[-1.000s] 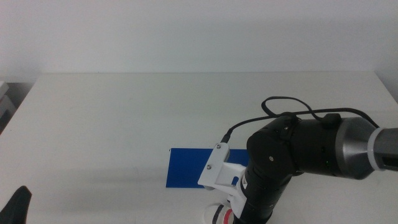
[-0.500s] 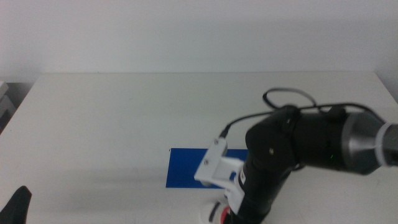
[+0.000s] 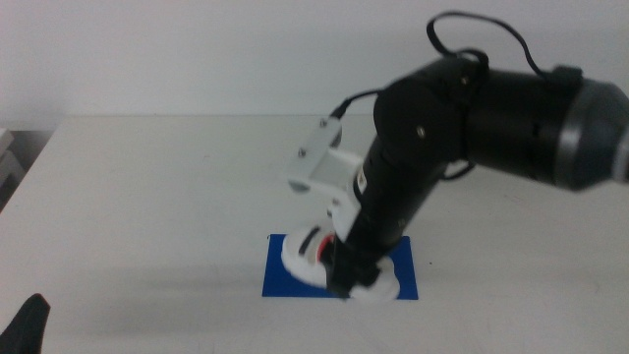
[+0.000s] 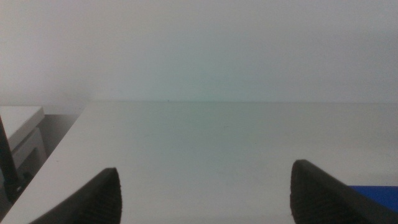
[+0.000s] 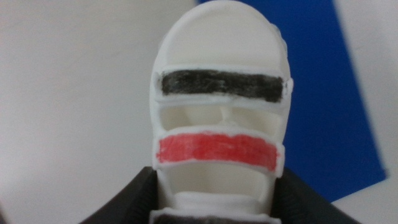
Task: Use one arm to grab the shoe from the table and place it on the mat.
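Note:
My right gripper needs to set the white shoe down for me, placing it gently on the middle of the dark blue mat (image 3: 336, 259) (image 5: 293, 81). The shoe is now held up by the edge of that mat, not yet over its middle.
My right gripper (image 3: 346, 275) is shut on the white shoe (image 3: 303, 252), which has black and red straps, and holds it over the dark blue mat (image 3: 279, 279) on the white table (image 3: 147, 197). I cannot tell whether the shoe touches the mat. In the right wrist view the shoe (image 5: 219, 112) fills the gap between the jaws of the gripper (image 5: 214, 214), its toe over an edge of the mat (image 5: 329, 112). The black arm (image 3: 462, 108) reaches in from the right. My left gripper (image 4: 205, 199) is open and empty, waiting at the table's front left corner (image 3: 28, 329).
A corner of the mat (image 4: 380, 198) shows in the left wrist view. A white wall rises behind the table's far edge. A pale object (image 3: 8, 162) stands off the table's left side.
My right arm has lifted and carried the shoe away from the table's front edge, over the mat. The left gripper has not moved.

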Controlling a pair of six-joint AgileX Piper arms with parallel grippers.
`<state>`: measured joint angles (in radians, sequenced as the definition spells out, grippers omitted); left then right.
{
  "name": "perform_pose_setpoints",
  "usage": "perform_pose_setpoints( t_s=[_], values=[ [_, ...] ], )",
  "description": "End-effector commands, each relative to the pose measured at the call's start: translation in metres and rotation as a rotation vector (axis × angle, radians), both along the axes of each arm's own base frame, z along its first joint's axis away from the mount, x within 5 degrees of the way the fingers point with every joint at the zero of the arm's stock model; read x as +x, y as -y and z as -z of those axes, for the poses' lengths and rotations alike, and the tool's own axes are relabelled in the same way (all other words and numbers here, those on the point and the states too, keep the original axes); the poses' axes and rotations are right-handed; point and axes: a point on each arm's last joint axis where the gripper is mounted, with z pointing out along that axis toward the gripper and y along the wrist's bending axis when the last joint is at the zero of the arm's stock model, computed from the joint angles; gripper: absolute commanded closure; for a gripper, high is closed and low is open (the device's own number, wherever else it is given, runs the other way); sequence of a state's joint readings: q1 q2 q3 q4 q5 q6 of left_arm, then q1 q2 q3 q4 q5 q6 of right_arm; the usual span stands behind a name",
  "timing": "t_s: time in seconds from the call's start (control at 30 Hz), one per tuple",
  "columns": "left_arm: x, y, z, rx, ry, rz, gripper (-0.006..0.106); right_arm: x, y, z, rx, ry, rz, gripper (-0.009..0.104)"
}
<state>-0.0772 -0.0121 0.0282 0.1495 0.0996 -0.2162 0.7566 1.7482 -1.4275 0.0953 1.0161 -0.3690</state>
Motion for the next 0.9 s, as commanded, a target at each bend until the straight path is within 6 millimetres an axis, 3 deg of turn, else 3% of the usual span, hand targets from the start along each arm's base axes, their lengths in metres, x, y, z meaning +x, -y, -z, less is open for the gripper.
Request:
perform_pose_setpoints(
  t_s=[0.0,0.37,0.7,0.87],
  values=[
    [-0.001,0.001,-0.005,-0.011,0.079,0.012,0.008,0.014,0.003,-0.028,0.057,0.082,0.027,0.099],
    [-0.001,0.001,-0.005,-0.011,0.079,0.012,0.008,0.077,0.0,-0.018,-0.02,0.052,0.004,0.099],
    [-0.001,0.001,-0.004,-0.011,0.078,0.012,0.008,0.088,-0.004,0.004,-0.118,0.126,-0.396,0.099],
    [-0.001,0.001,-0.004,-0.011,0.078,0.012,0.008,0.089,-0.008,0.012,-0.099,0.105,-0.425,0.099]
  ],
)
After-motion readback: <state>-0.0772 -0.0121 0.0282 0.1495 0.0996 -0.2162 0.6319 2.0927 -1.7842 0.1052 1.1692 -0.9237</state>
